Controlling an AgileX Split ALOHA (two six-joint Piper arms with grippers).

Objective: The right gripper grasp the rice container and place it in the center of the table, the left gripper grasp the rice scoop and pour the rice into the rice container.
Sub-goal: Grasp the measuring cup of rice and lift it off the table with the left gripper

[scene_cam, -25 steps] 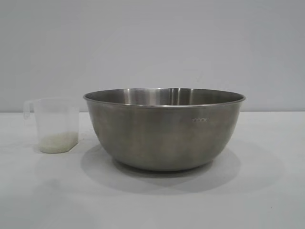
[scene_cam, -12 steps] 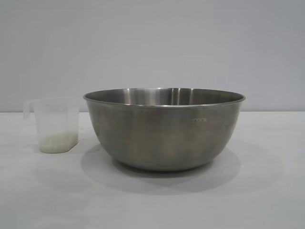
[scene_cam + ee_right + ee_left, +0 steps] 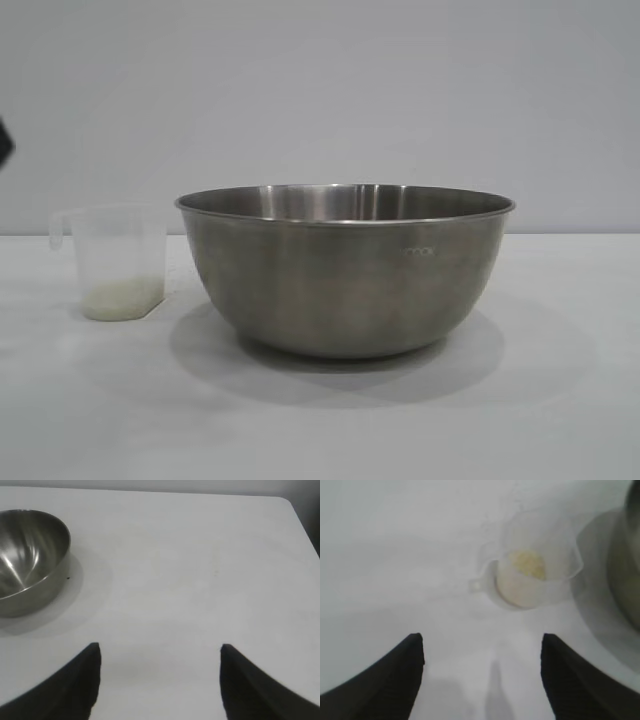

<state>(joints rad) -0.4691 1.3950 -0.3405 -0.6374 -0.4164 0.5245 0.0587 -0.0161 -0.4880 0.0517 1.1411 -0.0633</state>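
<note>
Next, my left gripper closes on the hanging part of the rice scoop's handle (image 3: 55, 232) (image 3: 478, 581), on the side of the handle that is away from the steel rice container.
The steel rice container (image 3: 345, 268) stands on the white table (image 3: 560, 400), near the middle of the exterior view. The frosted rice scoop (image 3: 118, 262) stands upright to its left, apart from it, with pale rice (image 3: 122, 297) in its bottom. In the left wrist view my left gripper (image 3: 482, 639) is open and empty above the table, short of the scoop (image 3: 535, 562), whose rice (image 3: 529, 563) shows from above. A black bit of the left arm (image 3: 4, 140) shows at the exterior view's left edge. My right gripper (image 3: 159, 647) is open and empty, well away from the container (image 3: 27, 560).
The table's far edge and rounded corner (image 3: 287, 502) show in the right wrist view. A plain grey wall (image 3: 320, 90) stands behind the table. The container's edge (image 3: 627, 575) lies next to the scoop in the left wrist view.
A black part of the left arm has come into the exterior view at the left edge. The container and scoop have not moved.
</note>
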